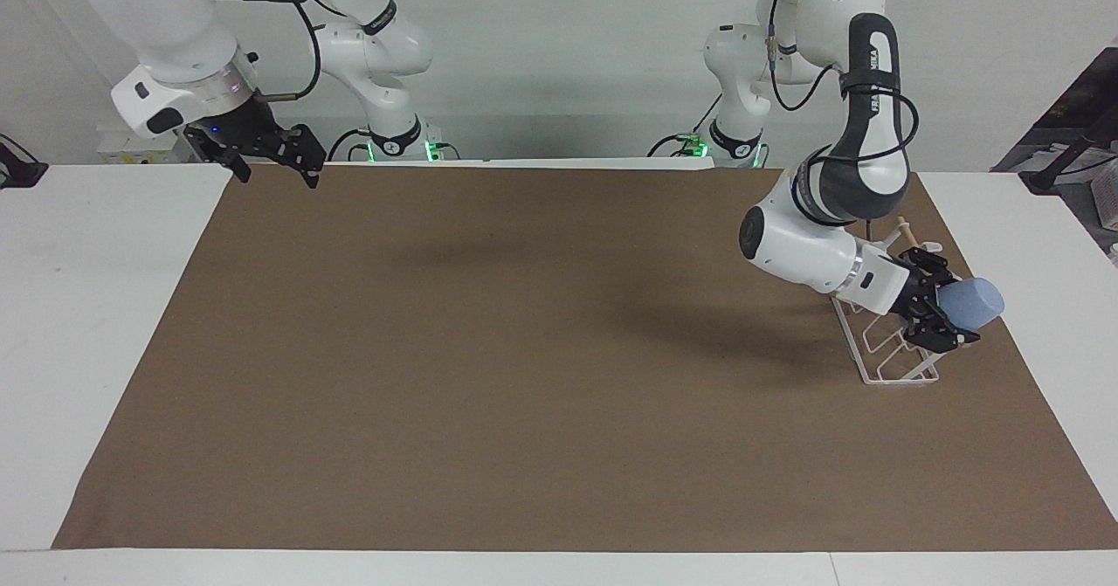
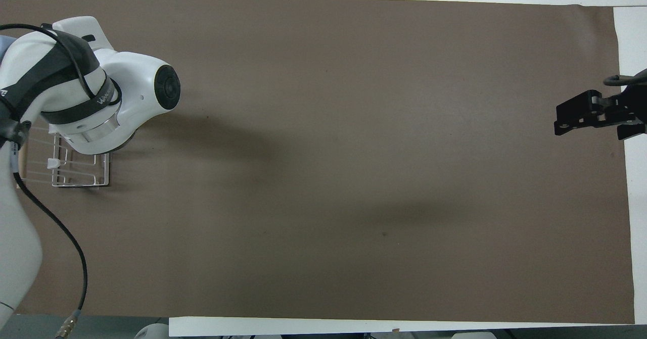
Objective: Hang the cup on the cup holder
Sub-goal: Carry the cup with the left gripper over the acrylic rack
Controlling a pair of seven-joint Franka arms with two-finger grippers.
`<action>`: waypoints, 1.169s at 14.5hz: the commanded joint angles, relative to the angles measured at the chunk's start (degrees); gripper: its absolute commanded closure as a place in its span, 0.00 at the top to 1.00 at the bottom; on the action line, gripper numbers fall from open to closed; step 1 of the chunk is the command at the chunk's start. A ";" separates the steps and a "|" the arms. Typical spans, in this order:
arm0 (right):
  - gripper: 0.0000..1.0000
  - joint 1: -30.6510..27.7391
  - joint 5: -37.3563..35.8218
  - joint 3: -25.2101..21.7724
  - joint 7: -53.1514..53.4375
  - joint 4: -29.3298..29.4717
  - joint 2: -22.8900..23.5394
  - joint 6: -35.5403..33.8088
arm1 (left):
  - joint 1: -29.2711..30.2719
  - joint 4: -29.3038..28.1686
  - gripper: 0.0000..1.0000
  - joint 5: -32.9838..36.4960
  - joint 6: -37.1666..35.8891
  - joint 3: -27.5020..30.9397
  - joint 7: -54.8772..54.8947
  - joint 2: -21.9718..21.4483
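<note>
The robot's left gripper should release the light blue cup on the white wire cup holder's pegs (image 2: 79,100) farthest from the robots. The cup is still held in the air and needs to come down first.
The light blue cup (image 1: 978,301) lies tilted over the upper prongs of the white wire cup holder (image 1: 880,359), its closed base pointing toward the left arm's end of the table. My left gripper (image 1: 947,308) is shut on the cup, over the rack. I cannot tell whether the cup sits on a prong. In the overhead view the left arm covers the cup and most of the cup holder (image 2: 76,173). My right gripper (image 1: 273,174) is open and empty, waiting above the mat's edge at the right arm's end, and it also shows in the overhead view (image 2: 562,120).
A brown mat (image 1: 524,350) covers most of the white table (image 1: 96,306). The end of the rack's wooden dowel (image 1: 903,227) sticks out nearer to the robots. A black cable (image 2: 76,258) hangs from the left arm.
</note>
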 commanded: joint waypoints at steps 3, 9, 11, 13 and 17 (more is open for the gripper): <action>0.99 -0.49 0.49 -0.23 -1.49 -3.35 -2.41 0.66 | -0.18 -1.18 0.41 1.03 -4.62 -0.18 0.02 -0.24; 0.99 -1.81 0.57 -0.23 -1.14 -3.61 -2.41 0.75 | -0.09 -2.24 0.42 0.42 -2.34 -0.27 -0.06 0.28; 0.99 -2.69 0.57 -0.23 -1.23 -3.61 -2.41 0.66 | 0.00 -3.21 0.42 0.33 -1.20 -0.27 -0.50 0.28; 0.99 -2.78 0.57 -0.23 -1.49 -3.61 -2.41 0.57 | 1.31 -3.56 0.42 0.24 0.91 -0.27 -1.38 0.28; 0.99 -2.34 0.75 -0.14 -1.41 -3.61 -2.41 0.48 | 2.99 -6.63 0.43 -0.20 4.25 -0.36 -1.38 -0.07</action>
